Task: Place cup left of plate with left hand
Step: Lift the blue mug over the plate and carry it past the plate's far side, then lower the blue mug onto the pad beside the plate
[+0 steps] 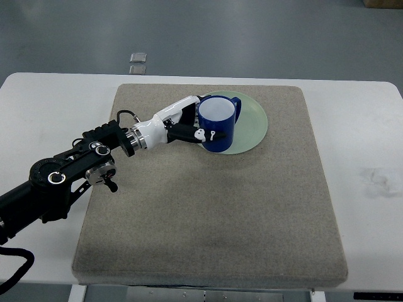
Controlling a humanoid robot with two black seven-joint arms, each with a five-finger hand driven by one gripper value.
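I should use my left gripper to set the blue cup down and let go of it on the beige mat's far corner (132, 117) nearest the small grey squares.
A blue cup (219, 123) with a white inside is held upright above the pale green plate (253, 124), its handle pointing to the upper right. My left hand (191, 121), white with black joints, reaches in from the left and is wrapped around the cup's left side, fingers curled behind and in front of it. The plate lies on the upper middle of the beige mat (208, 214). The cup covers the plate's left part.
The mat lies on a white table (368, 126). A grey smudge (376, 179) marks the table at the right. Two small grey squares (138, 63) sit on the floor beyond the table's far edge. The black left arm (63, 179) crosses the mat's left edge.
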